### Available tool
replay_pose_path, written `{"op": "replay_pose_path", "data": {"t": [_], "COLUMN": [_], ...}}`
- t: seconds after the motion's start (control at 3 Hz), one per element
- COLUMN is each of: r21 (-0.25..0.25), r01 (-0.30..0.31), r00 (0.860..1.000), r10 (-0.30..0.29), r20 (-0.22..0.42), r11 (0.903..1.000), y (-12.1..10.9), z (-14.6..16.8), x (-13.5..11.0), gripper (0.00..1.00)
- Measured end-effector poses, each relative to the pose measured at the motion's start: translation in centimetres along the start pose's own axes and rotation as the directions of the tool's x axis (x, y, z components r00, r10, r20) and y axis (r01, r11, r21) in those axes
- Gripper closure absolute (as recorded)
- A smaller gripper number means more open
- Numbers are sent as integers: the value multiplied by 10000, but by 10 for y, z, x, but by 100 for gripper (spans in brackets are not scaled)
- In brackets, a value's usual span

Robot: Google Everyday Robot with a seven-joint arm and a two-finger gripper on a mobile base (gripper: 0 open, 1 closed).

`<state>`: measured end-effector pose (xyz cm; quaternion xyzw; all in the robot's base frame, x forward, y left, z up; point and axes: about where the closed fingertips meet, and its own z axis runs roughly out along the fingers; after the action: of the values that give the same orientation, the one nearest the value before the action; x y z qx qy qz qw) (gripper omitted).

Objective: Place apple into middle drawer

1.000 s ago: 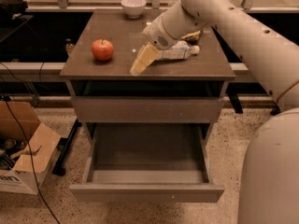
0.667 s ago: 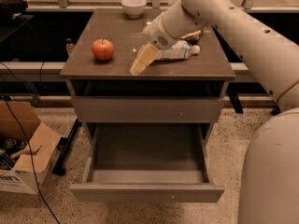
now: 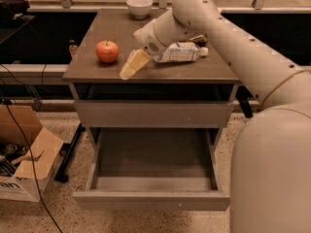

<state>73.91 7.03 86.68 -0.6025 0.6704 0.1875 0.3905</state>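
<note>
My gripper is going to close around the middle of the red-orange apple (image 3: 107,51) on the cabinet top, because the apple belongs in the open drawer.
The red-orange apple (image 3: 107,51) sits on the left part of the cabinet top (image 3: 97,72). My gripper (image 3: 132,66) hangs just above the cabinet top, a short way right of the apple and slightly nearer the front edge, not touching it. The arm reaches in from the upper right. The middle drawer (image 3: 153,159) is pulled out below, its grey tray floor bare and its side walls showing.
A plastic bottle (image 3: 180,52) lies on its side right of the gripper, under the arm. A white bowl (image 3: 139,6) stands at the back of the top. A shut flat drawer front (image 3: 153,113) is above the open drawer. A cardboard box (image 3: 24,169) and cables lie on the floor at left.
My gripper has shifted a little to the left, closer to the apple. The apple, bottle and drawer have not moved.
</note>
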Motion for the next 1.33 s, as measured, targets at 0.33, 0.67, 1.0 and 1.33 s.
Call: {"op": "replay_pose_path", "data": {"t": [0.33, 0.67, 1.0, 1.33], "r21": [-180, -280, -475, -680], "r01": [209, 480, 568, 425], "r00": [9980, 9915, 9834, 9781], "r10": [-198, -442, -476, -276], "r20": [597, 1226, 1748, 2063], "r11": [9996, 9985, 9973, 9968], "y": [-8, -16, -22, -28], "z": [28, 47, 64, 81], "x": [-16, -37, -50, -55], "gripper": [0, 0, 0, 0]}}
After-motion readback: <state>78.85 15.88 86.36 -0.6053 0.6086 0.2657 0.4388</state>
